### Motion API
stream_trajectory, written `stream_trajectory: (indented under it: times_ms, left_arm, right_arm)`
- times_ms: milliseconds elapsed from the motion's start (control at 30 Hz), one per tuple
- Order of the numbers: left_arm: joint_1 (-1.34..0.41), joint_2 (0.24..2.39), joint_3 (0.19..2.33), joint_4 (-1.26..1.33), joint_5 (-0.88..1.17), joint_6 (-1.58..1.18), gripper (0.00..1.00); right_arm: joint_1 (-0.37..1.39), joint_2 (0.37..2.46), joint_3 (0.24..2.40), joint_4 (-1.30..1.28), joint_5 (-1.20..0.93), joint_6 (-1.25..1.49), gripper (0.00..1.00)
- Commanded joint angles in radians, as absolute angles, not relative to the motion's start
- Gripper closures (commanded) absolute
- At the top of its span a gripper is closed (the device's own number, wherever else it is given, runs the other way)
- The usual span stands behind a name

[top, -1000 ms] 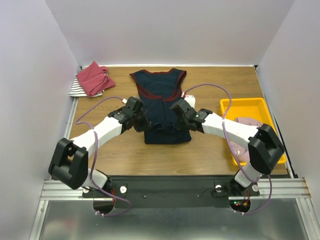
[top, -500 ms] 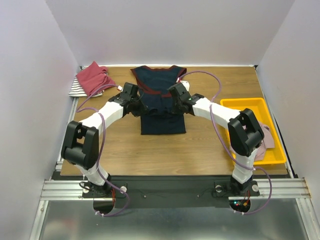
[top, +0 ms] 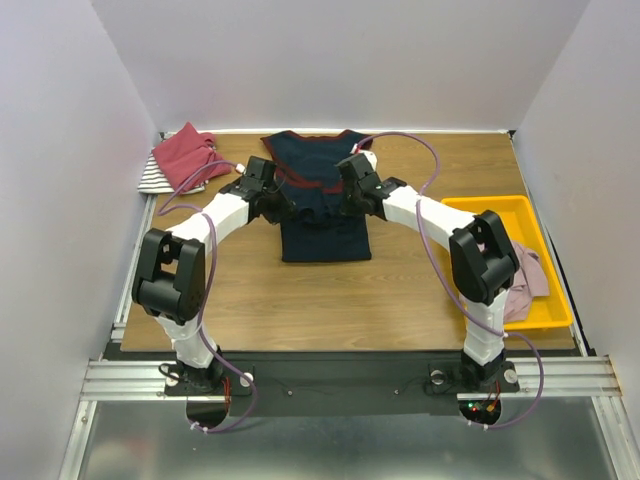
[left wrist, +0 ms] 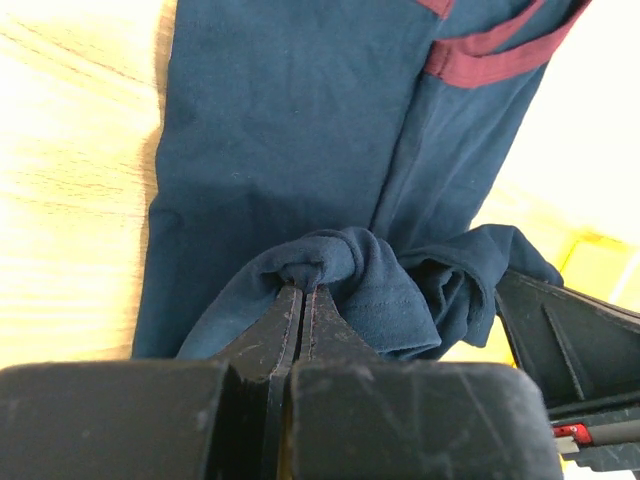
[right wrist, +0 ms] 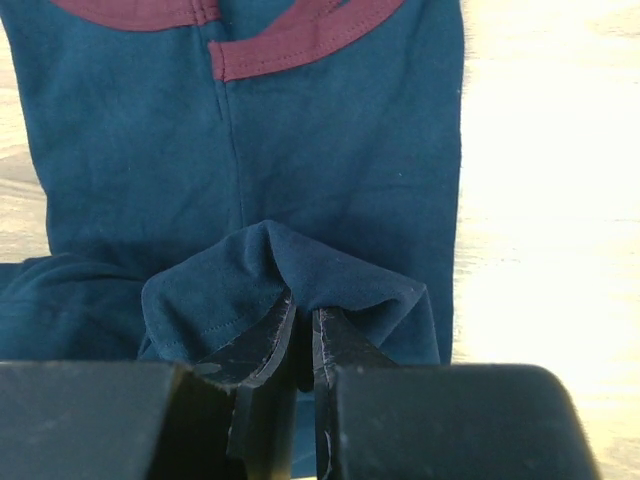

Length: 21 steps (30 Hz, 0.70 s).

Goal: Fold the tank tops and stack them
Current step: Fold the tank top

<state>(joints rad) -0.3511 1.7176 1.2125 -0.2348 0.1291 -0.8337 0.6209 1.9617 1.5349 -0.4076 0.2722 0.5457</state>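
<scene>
My left gripper will release the bunched fold about halfway along the length of the navy tank top point(top: 299, 251).
The navy tank top point(top: 322, 210) with maroon trim lies on the table at centre back, its bottom part lifted and carried over toward the neck. My left gripper point(top: 275, 203) is shut on a bunched fold of its hem point(left wrist: 335, 270). My right gripper point(top: 350, 197) is shut on the hem's other corner point(right wrist: 300, 275). Both hold the cloth above the shirt's upper half, whose maroon straps point(right wrist: 300, 35) show ahead. A red tank top point(top: 188, 155) lies on a black-white striped one point(top: 152, 177) at the back left. A pale pink one point(top: 525, 275) lies in the yellow tray.
The yellow plastic tray point(top: 500, 207) stands at the right side of the table. White walls close the back and both sides. Bare wood lies in front of the navy shirt.
Both grippers have moved toward the back of the table, carrying the navy shirt's hem up over its body. The visible shirt has grown shorter.
</scene>
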Motion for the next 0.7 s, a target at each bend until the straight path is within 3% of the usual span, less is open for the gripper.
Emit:
stream_trajectory:
  times_ms: [0, 400, 667]
  left_arm:
    - [-0.344, 1.735, 1.232, -0.203, 0.149, -0.816, 1.00]
    - [-0.394, 1.741, 0.977, -0.060, 0.157, -0.907, 1.00]
    - [-0.501, 1.588, 0.711, -0.006, 0.121, -1.032, 1.00]
  right_arm:
    - [0.615, 2.002, 1.569, -0.362, 0.250, 0.537, 0.99]
    - [0.632, 1.954, 1.309, -0.264, 0.196, 0.603, 1.00]
    - [0.718, 1.789, 1.067, -0.223, 0.201, 0.685, 1.00]
